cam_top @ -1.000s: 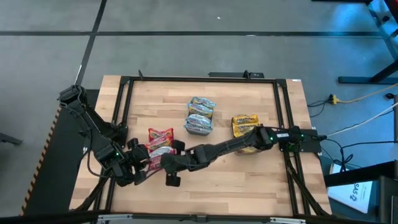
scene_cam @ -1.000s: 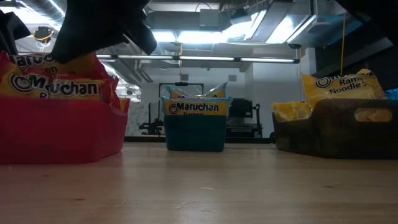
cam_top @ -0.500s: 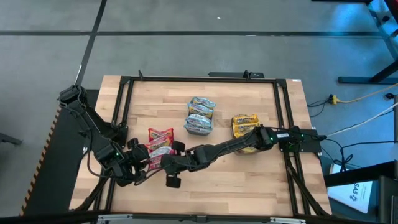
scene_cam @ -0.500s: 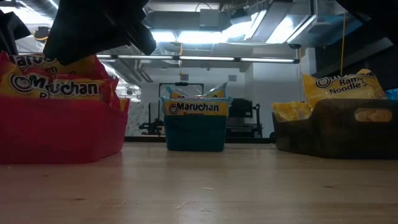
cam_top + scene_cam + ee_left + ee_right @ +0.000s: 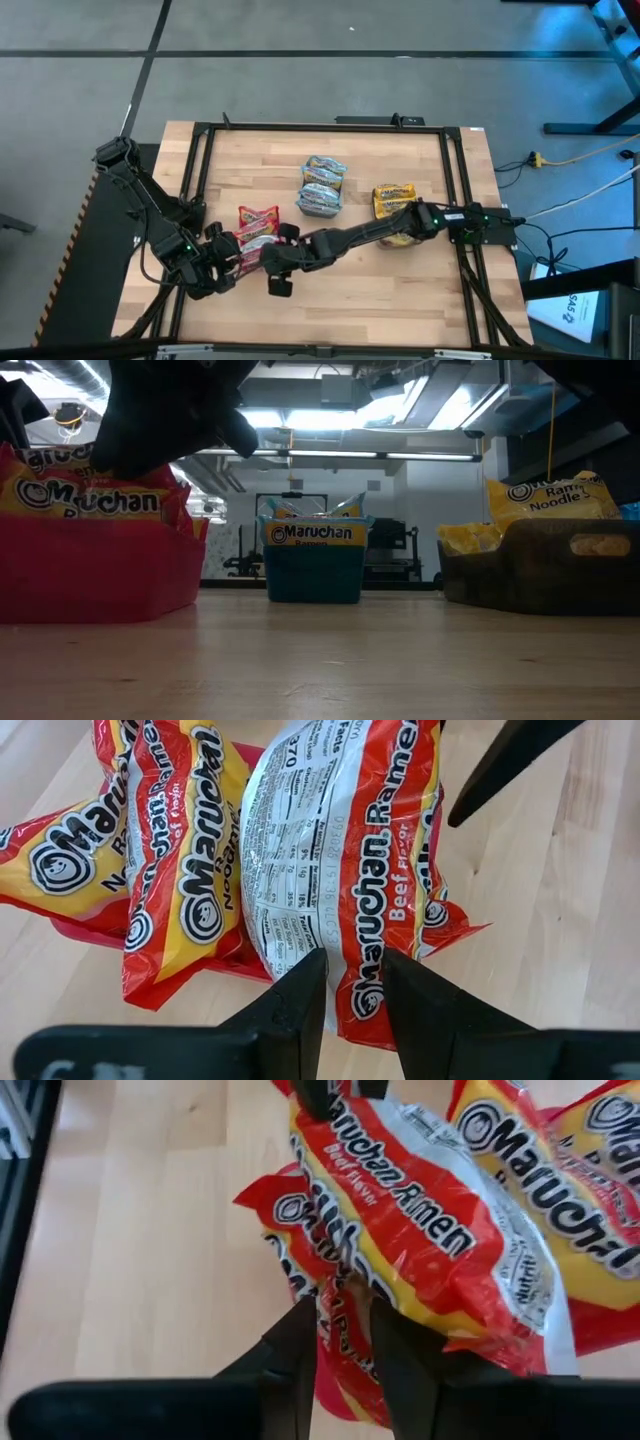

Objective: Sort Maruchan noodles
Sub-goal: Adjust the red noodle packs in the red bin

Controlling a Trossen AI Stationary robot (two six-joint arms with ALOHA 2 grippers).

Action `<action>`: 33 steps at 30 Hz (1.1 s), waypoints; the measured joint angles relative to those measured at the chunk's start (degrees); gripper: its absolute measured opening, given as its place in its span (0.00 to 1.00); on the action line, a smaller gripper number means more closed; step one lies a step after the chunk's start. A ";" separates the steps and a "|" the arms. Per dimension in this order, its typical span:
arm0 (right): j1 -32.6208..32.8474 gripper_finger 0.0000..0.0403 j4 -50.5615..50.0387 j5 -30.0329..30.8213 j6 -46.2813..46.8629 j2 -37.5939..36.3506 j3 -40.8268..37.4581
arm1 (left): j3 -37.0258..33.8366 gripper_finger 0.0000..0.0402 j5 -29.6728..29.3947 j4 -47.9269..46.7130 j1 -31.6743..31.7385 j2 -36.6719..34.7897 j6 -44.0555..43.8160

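Note:
The top packet is leaning over the crinkled red packet at the side of the bin, so next my right gripper pinches the crinkled packet's edge (image 5: 345,1295) and pulls it upright.
Several red Maruchan noodles packets (image 5: 180,870) are heaped in the red bin (image 5: 100,575) at the table's near left. The topmost packet (image 5: 330,850) lies with its white label side up. My left gripper (image 5: 352,995) waits at that packet's near-left end, fingers a little apart, the packet's edge showing in the gap. My right gripper (image 5: 343,1342) reaches in from the right, open, its fingers on either side of a crinkled red packet end (image 5: 335,1295). My left gripper's finger (image 5: 318,1095) shows at the heap's far end in the right wrist view. My left gripper has the top packet's red edge (image 5: 355,982) in the gap between its fingertips; whether they touch it I cannot tell. My right gripper comes slanting down from the table's right, and whether its fingers touch the packet end between them I cannot tell.
A teal bin (image 5: 315,575) with light-blue packets (image 5: 322,187) stands mid-table toward the far side. A dark bin (image 5: 540,570) with yellow packets (image 5: 393,198) stands at the right, partly under my right arm. Bare wood runs along the near edge.

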 joint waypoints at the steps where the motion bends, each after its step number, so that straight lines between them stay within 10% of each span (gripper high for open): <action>1: -0.21 0.23 -0.01 -0.66 0.03 0.00 0.00 | 0.00 0.24 0.00 0.01 0.00 0.00 0.00; 24: -0.68 0.23 2.10 -4.04 0.22 1.54 -1.73 | 0.02 0.24 0.01 0.28 0.00 0.00 0.00; 33: -0.68 0.02 1.97 -4.52 1.23 1.70 -1.75 | 0.00 0.24 0.02 0.39 0.00 0.00 -0.02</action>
